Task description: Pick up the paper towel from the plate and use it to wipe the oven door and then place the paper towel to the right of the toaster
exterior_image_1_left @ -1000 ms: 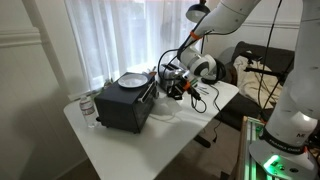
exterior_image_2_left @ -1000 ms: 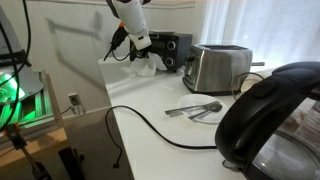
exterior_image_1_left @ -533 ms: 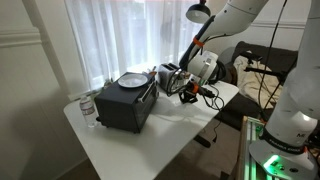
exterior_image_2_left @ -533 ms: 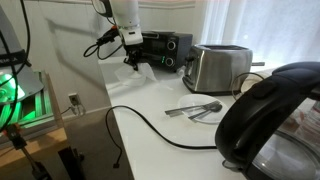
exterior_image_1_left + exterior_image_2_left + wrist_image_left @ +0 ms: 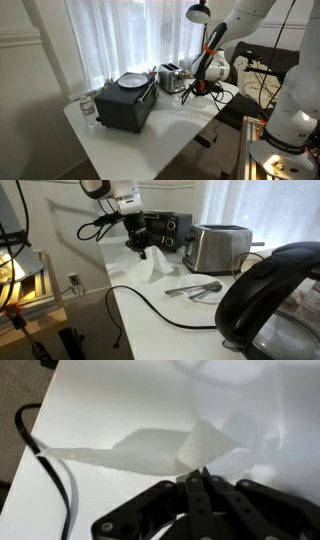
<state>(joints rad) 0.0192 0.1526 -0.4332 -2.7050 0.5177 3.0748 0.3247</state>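
Next, the gripper releases the paper towel over the white plate with the cutlery, between the silver toaster and the black cable [image 5: 197, 87].
My gripper [image 5: 141, 249] hangs above the white table, shut on the paper towel [image 5: 155, 268], which droops from the fingertips down to the tabletop. The wrist view has the shut gripper [image 5: 200, 477] pinching a corner of the crumpled paper towel [image 5: 205, 444]. In an exterior view the gripper [image 5: 199, 84] is to the right of the silver toaster [image 5: 171, 77]. The plate [image 5: 131, 79] lies on top of the black oven [image 5: 123, 104] with nothing on it. The oven door [image 5: 158, 227] stands behind the gripper, with the toaster [image 5: 218, 247] beside it.
A black cable [image 5: 145, 302] snakes over the table and shows beside the towel [image 5: 48, 465]. Cutlery [image 5: 197, 290] lies before the toaster, and a dark kettle [image 5: 272, 298] fills the near corner. A clear bottle [image 5: 88, 108] stands by the oven.
The gripper has moved away from the oven door, carrying the paper towel, which now hangs down to the table.
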